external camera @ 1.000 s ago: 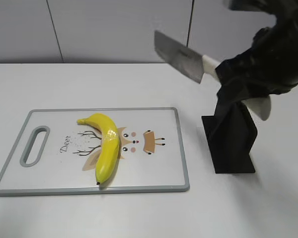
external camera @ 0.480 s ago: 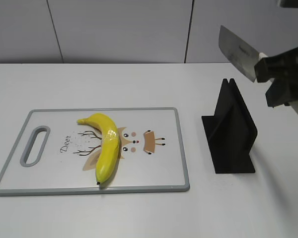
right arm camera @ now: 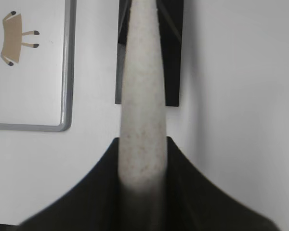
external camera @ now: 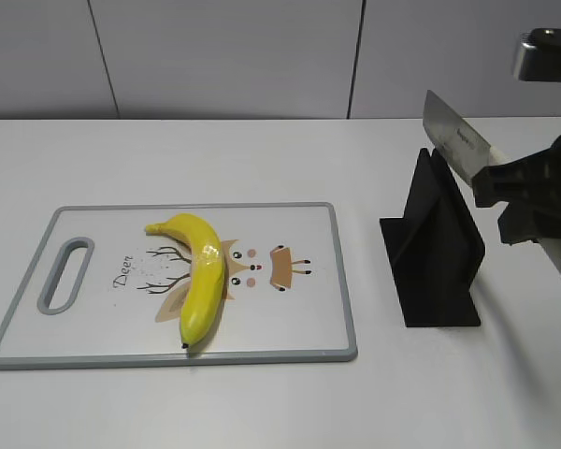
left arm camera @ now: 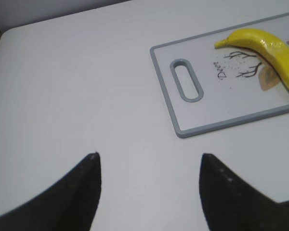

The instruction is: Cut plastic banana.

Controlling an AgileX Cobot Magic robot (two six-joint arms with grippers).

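Next, my right gripper puts the cleaver into the upright slot of the black knife stand [external camera: 460, 223] [right arm camera: 153, 38]. It will let go of the cleaver there.
The plastic banana [external camera: 201, 276] lies whole on the white cutting board [external camera: 93, 318], near its middle. It also shows in the left wrist view [left arm camera: 269, 48]. My right gripper [external camera: 519, 192] is shut on the white handle [right arm camera: 142, 106] of a cleaver. The blade [external camera: 456, 147] slants up to the left, its lower edge just above the top of the black knife stand [external camera: 435, 257]. In the right wrist view the gripper [right arm camera: 142, 144] grips the handle over the stand [right arm camera: 173, 57]. My left gripper [left arm camera: 149, 158] is open and empty above bare table, left of the board [left arm camera: 216, 106].
The grey-rimmed board has a handle slot [external camera: 65, 273] at its left end and a deer print. The knife stand sits on the white table right of the board. A grey wall runs along the back.
My right gripper has carried the cleaver to the right and down, from high left of the stand to just over its top. The banana and the board have not moved.
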